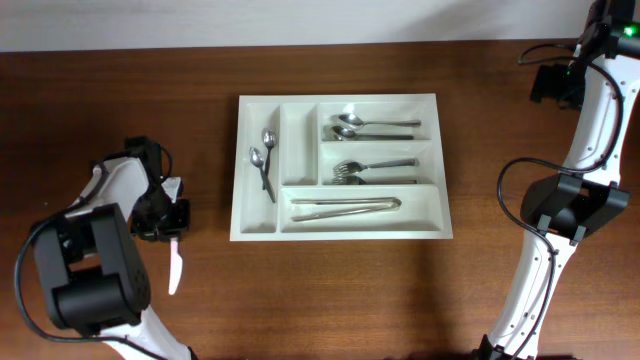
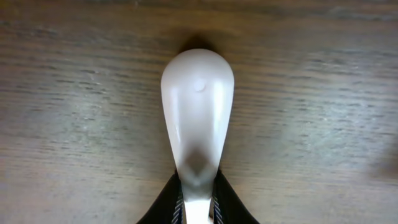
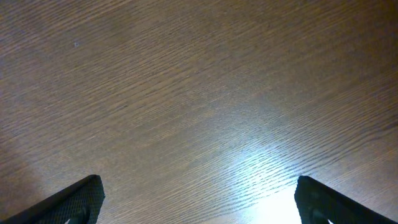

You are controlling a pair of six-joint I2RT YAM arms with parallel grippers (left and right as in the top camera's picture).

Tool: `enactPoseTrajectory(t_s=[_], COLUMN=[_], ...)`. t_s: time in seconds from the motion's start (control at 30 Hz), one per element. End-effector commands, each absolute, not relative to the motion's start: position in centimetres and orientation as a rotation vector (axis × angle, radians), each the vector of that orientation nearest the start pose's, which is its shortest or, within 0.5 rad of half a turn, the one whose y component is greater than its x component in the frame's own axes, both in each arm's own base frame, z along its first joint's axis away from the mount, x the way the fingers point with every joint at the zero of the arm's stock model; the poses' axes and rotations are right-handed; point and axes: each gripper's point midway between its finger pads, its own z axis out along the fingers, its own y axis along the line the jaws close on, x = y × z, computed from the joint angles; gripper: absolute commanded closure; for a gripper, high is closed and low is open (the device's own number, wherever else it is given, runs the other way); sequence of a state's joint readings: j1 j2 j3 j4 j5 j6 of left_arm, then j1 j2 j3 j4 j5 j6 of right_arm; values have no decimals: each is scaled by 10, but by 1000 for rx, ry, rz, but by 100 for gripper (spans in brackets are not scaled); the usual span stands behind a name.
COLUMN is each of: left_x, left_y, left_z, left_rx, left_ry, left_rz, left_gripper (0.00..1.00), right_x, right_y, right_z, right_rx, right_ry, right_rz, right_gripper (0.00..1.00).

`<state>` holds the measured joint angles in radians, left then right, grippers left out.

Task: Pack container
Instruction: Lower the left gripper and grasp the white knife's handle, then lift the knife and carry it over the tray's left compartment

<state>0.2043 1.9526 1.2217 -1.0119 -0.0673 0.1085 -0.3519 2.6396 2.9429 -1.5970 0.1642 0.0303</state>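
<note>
My left gripper is to release the white utensil in the tray's empty compartment point(image 1: 305, 150), the one that sits between the small spoons and the larger spoons.
The container point(image 1: 238, 170) is a white cutlery tray at the table's middle. It holds two small spoons point(image 1: 265, 160), larger spoons point(image 1: 370, 127), forks point(image 1: 372, 170) and tongs point(image 1: 345, 207). Left of the tray, my left gripper point(image 1: 168, 226) is shut on the handle of a white plastic knife point(image 1: 175, 265). In the left wrist view the white knife's rounded handle end point(image 2: 198, 102) points away over the wood, and the left gripper point(image 2: 198, 202) pinches the handle. My right gripper point(image 1: 553, 83) hovers at the far right, and the right gripper point(image 3: 199, 199) is open over bare wood.
The right arm point(image 1: 575, 205) rises along the table's right side with loose cables. The left arm's body point(image 1: 90, 265) fills the front left corner. Brown wood surrounds the tray on all sides.
</note>
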Motion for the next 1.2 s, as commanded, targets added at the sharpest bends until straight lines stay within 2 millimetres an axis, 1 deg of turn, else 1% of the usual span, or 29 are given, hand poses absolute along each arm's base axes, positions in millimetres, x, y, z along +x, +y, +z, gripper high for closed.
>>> enactPoseTrajectory(t_s=[0.0, 0.1, 0.2, 0.27, 0.37, 0.43, 0.5, 0.57, 0.7, 0.73, 0.77, 0.8, 0.9, 0.97, 1.07, 1.17], left_x=[310, 334, 361, 378, 400, 413, 425, 433, 444, 447, 451, 453, 460, 464, 466, 464], left_y=[82, 84, 80, 72, 54, 35, 8, -19, -68, -82, -100, -108, -147, -170, -199, -218], left_z=[8, 32, 60, 77, 102, 116, 127, 134, 139, 141, 143, 144, 152, 158, 165, 168], left_rx=[-163, -151, -111, -70, 5, 67, 140, 213, 278, 295, 316, 329, 375, 378, 376, 406], left_ry=[3289, 3234, 3160, 3112, 3042, 2994, 2945, 2902, 2829, 2806, 2774, 2758, 2676, 2628, 2572, 2542], left_rz=[110, 123, 139, 147, 152, 123, 57, 2, -39, -51, -68, -75, -118, -152, -202, -222], left_gripper=[95, 95, 95, 94, 94, 94, 94, 95, 94, 94, 94, 94, 94, 94, 94, 94], right_x=[492, 492, 492, 492, 492, 492, 492, 492, 492, 492, 492, 492, 492, 492, 492, 492], right_y=[-211, -211, -211, -211, -211, -211, -211, -211, -211, -211, -211, -211, -211, -211, -211, -211], right_z=[133, 133, 133, 133, 133, 133, 133, 133, 133, 133, 133, 133, 133, 133, 133, 133], right_rx=[598, 597, 597, 598, 597, 597, 597, 597, 597, 597, 598, 598, 597, 597, 598, 597], right_ry=[2822, 2822, 2822, 2822, 2822, 2822, 2822, 2823, 2823, 2822, 2822, 2822, 2823, 2822, 2822, 2822], right_rz=[-298, -298, -298, -297, -298, -298, -298, -297, -297, -298, -297, -297, -297, -298, -297, -298], right_gripper=[2, 1, 1, 1, 1, 1, 1, 1, 1, 1, 1, 1, 1, 1, 1, 1])
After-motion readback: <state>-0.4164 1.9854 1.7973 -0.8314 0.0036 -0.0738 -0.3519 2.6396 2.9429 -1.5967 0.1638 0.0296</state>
